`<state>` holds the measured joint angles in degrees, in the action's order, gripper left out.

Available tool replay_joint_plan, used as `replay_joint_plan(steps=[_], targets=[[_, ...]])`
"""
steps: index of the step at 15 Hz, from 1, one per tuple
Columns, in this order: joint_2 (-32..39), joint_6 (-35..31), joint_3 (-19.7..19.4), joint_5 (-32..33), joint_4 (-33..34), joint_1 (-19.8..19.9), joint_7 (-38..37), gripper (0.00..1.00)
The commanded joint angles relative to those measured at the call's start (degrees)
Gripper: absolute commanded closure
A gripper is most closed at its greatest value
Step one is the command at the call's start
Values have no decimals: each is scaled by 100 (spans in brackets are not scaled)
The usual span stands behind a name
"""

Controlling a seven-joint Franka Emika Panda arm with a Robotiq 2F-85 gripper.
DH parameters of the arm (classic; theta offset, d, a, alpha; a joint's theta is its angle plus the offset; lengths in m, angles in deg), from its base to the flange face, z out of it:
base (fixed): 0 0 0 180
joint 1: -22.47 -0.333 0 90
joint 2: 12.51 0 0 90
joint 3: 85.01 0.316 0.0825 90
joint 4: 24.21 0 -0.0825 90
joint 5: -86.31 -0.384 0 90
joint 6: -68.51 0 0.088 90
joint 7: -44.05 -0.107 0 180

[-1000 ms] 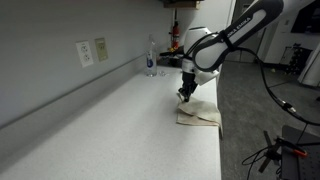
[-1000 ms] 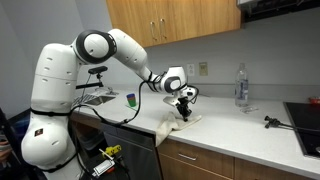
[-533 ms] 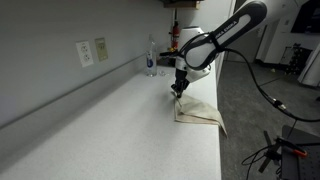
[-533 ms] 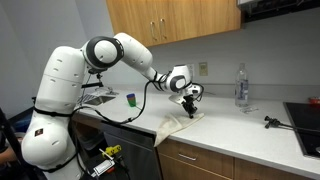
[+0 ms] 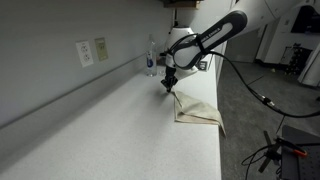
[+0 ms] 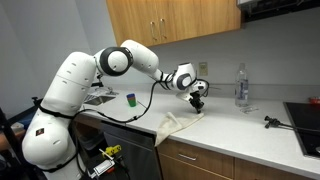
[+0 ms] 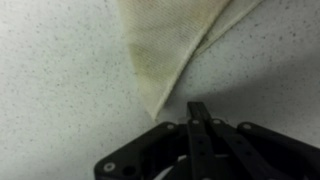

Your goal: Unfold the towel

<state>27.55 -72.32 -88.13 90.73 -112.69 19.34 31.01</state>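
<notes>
I see the towel's pointed tip lying outside my shut gripper, so next I go back, press my shut fingers down on the towel's wider part (image 5: 187, 101) and pull it toward the wall.
A pale beige towel (image 5: 198, 110) lies on the white speckled counter near its front edge, and part of it hangs over the edge in an exterior view (image 6: 172, 125). One corner is drawn out into a point toward the gripper (image 5: 170, 86). The gripper is low over the counter, farther from the edge than the towel's body, and also shows in an exterior view (image 6: 197, 101). In the wrist view the towel (image 7: 165, 40) narrows to a tip beside the shut fingers (image 7: 197, 108). The tip itself lies free of the fingers.
A clear water bottle (image 5: 151, 60) stands by the wall beyond the gripper, and also shows in an exterior view (image 6: 240, 85). A green cup (image 6: 130, 99) stands near the sink. A small dark tool (image 6: 270, 122) lies near the stove (image 6: 305, 115). Wall outlets (image 5: 92, 51) are above the counter.
The gripper has moved away from the counter edge toward the wall and the bottle. The towel is still folded, with only one corner drawn out a little.
</notes>
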Motion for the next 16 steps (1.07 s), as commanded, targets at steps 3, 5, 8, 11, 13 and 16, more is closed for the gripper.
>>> replay_joint_plan(steps=[3, 5, 8, 11, 13, 16], targets=[[-405, 460, -449, 573, -92, -534, -399, 100], [-686, 875, -452, 728, -271, -637, -429, 100], [-1027, 1386, -362, 821, -498, -652, -445, 100], [-1288, 1675, -298, 737, -806, -534, -461, 100], [-1389, 1747, -277, 643, -1009, -429, -488, 100], [-1381, 1705, -209, 388, -1215, -232, -409, 100]])
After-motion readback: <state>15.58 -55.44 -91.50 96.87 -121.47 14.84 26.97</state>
